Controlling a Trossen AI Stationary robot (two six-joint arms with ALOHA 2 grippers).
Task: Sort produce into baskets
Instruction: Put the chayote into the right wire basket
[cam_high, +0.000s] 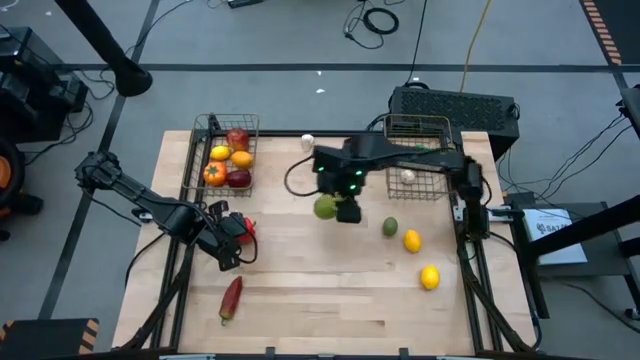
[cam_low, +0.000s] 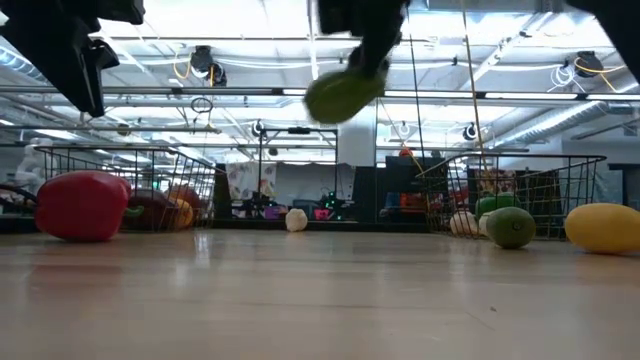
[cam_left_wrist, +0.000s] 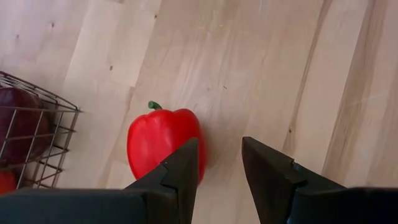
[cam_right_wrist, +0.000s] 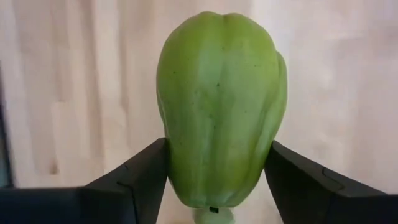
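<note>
My right gripper needs to release the chayote in the right wire basket (cam_high: 417, 153), at the near end.
My right gripper (cam_high: 340, 208) is shut on a chayote, high above the table's middle in the low view (cam_low: 343, 95). Near the table's left, my left gripper (cam_left_wrist: 221, 168) stands open above the wood, just beside a red pepper (cam_left_wrist: 161, 140) that lies on its side on the table (cam_low: 82, 205). The left wire basket (cam_high: 225, 150) holds apples, oranges and other produce. In the right basket (cam_high: 415, 165) lies a white garlic (cam_high: 407, 177). My right gripper pinches the chayote between its two fingers (cam_right_wrist: 143, 177), on opposite sides of its stem end (cam_right_wrist: 180, 168). The fingers point steeply down from above. The chayote hangs below them, lifted clear of the table, its blunt end away from the gripper.
A dark red chili (cam_high: 230, 298) lies near the front left. Two yellow lemons (cam_high: 411, 240) (cam_high: 429, 277) and a small green fruit (cam_high: 390, 227) lie at the right. A loose garlic (cam_high: 308, 141) sits between the baskets at the far edge.
</note>
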